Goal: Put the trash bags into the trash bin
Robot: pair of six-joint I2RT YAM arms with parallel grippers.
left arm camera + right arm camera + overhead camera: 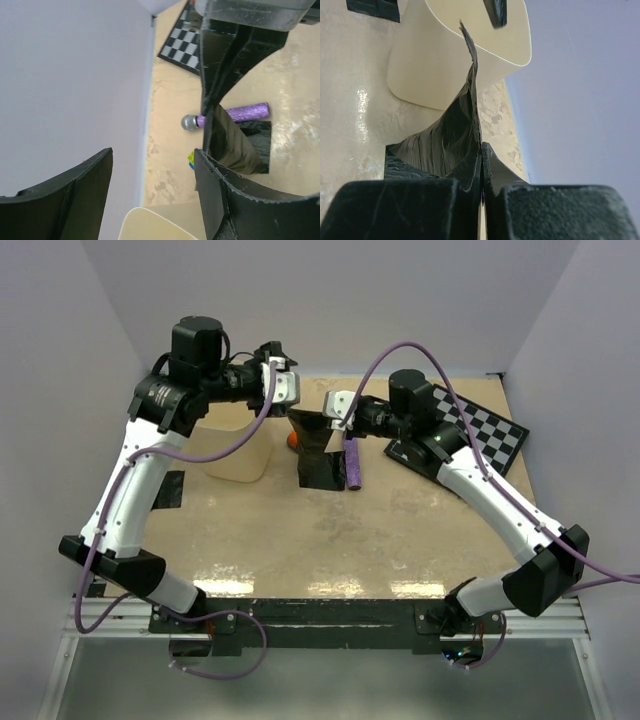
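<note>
The trash bag hangs beside the trash bin from my right gripper alone, so first my left gripper needs to move in and grip the bag's free top edge (300, 419).
The trash bag (318, 452) is a dark glossy film, pinched at its top edge by my right gripper (322, 420) and hanging down to the table beside the purple cylinder. In the right wrist view the jaws (481, 150) are pressed together on the bag (445, 140). The cream trash bin (236, 448) stands left of the bag, apart from it, and also shows in the right wrist view (445, 65). My left gripper (278, 355) is open and empty above the bin's far right corner. The left wrist view (152, 160) shows the bin rim (155, 227) below it and the bag (232, 145) beyond.
A purple glittery cylinder (352, 462) lies right of the bag. A black-and-white chequered board (475, 430) lies at the back right. A small orange object (292, 440) sits between bin and bag. A black patch (170, 490) is on the table's left. The back wall is close behind.
</note>
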